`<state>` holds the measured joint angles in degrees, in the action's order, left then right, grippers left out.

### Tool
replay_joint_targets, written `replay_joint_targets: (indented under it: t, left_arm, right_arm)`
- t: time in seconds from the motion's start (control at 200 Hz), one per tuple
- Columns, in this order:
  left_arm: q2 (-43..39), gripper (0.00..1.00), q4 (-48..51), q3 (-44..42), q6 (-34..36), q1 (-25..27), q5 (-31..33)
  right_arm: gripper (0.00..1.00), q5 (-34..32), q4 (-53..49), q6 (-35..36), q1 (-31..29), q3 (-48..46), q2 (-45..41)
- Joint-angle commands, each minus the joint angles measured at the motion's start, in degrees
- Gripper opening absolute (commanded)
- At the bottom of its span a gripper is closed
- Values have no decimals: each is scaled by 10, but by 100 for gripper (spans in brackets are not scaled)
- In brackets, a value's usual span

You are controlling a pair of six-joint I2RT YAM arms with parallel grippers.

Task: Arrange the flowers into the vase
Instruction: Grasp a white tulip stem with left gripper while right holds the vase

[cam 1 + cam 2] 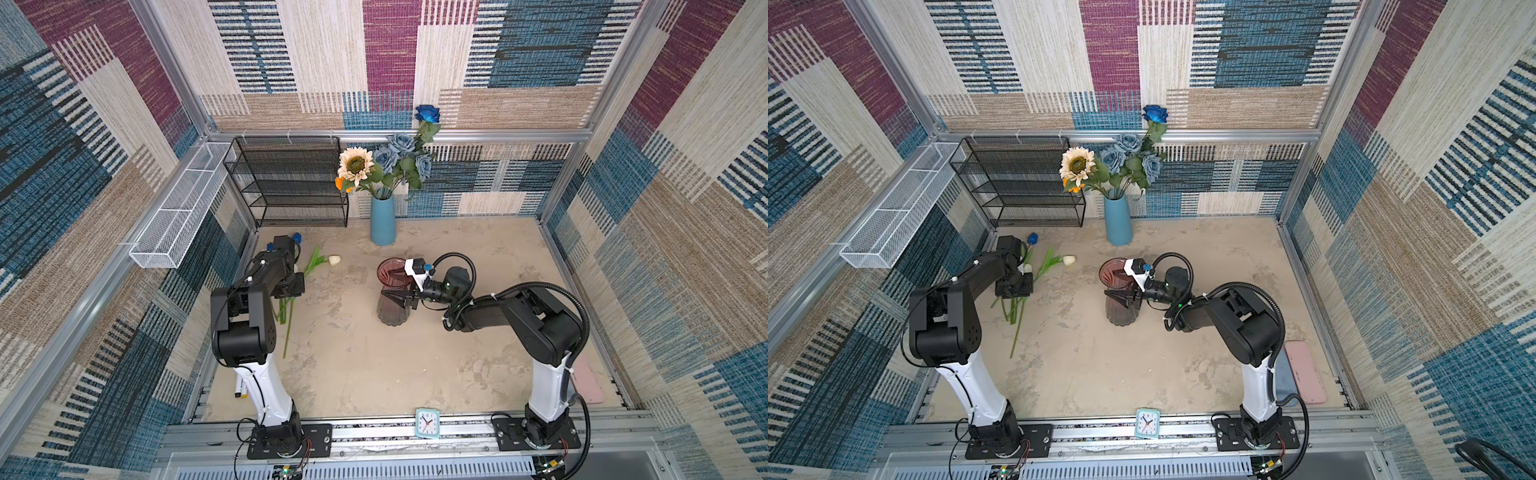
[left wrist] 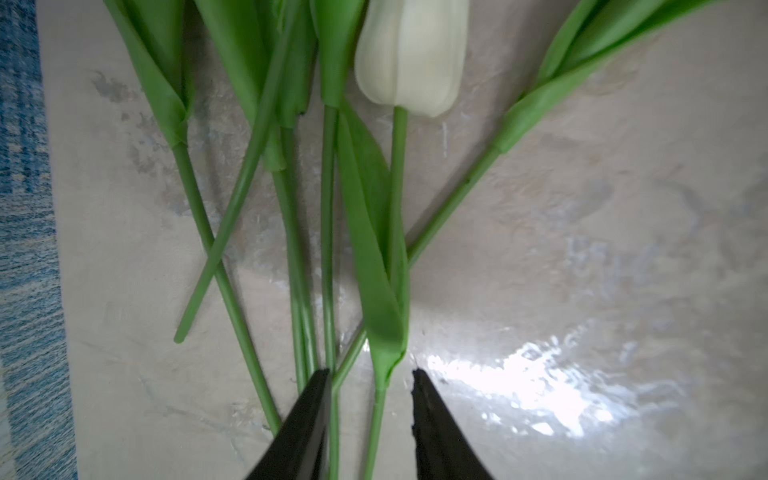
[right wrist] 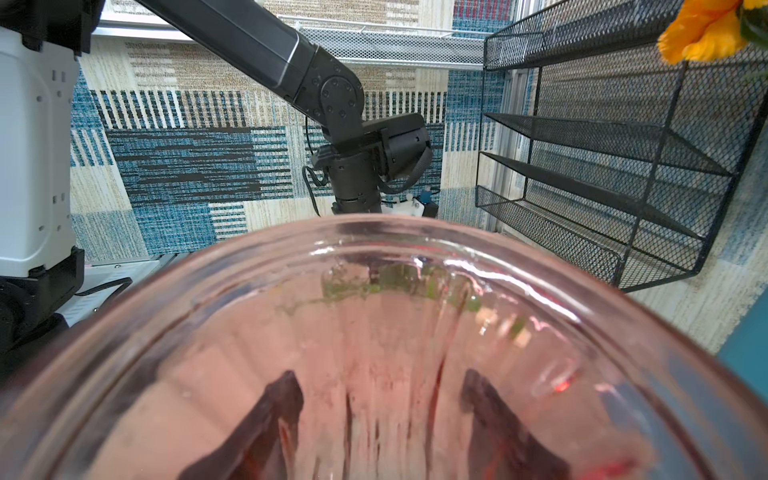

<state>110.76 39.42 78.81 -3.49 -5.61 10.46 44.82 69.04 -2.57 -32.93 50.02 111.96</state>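
Next, I set the maroon glass vase, which I hold upright just above mid-table now, on the bare table point(image 1: 396, 327) between the blue vase and small clock with my right gripper.
Several green-stemmed tulips point(image 2: 328, 216) lie on the table at the left; a white one point(image 2: 411, 54) is close to the left wrist camera, and another white bud point(image 1: 334, 260) and a blue one point(image 1: 296, 237) show in a top view. My left gripper point(image 2: 371, 370) is down over their stems point(image 1: 286, 324), open, with two stems between its jaws. My right gripper point(image 3: 380, 374) is shut on the maroon glass vase point(image 1: 390, 313), which stands upright at mid-table. At the back a blue vase point(image 1: 382, 222) holds a cream sunflower point(image 1: 354, 166), dusty-blue roses point(image 1: 401, 143), a deep-blue rose point(image 1: 427, 113) and an orange bloom point(image 1: 341, 184).
A black mesh shelf point(image 1: 291, 183) stands at the back left, next to the blue vase. A white mesh basket point(image 1: 178, 208) hangs on the left wall. A small clock point(image 1: 427, 422) sits on the front rail, and a pink pad point(image 1: 588, 382) lies at the right edge.
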Motion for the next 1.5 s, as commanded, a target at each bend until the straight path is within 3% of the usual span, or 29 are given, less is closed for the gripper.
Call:
replay_joint_targets:
  t: [0.0, 0.3, 0.511, 0.751, 1.007, 1.367, 1.392, 1.497]
  left_arm:
    - [20, 34, 30, 17, 21, -3, 17]
    - [36, 33, 29, 6, 18, -3, -31]
    - [49, 24, 29, 3, 15, -4, -21]
    - [43, 11, 29, 3, 12, -3, -25]
    - [19, 0, 29, -2, 5, -3, -36]
    - [-53, 0, 6, -48, -30, 2, -109]
    - [-60, 0, 1, -56, -33, 3, -113]
    - [-82, 0, -18, -86, -46, 9, -132]
  right_arm:
    - [29, 9, 100, -21, -3, 6, 3]
    - [33, 7, 103, -19, -6, 3, 11]
    - [37, 10, 106, -20, -6, 4, 16]
    - [60, 16, 98, -9, -9, 1, 7]
    - [77, -4, 110, -7, -9, -19, -6]
    - [94, -20, 110, -4, -9, -53, -48]
    - [100, -19, 108, -3, -9, -54, -52]
    - [100, -29, 107, -4, -9, -63, -64]
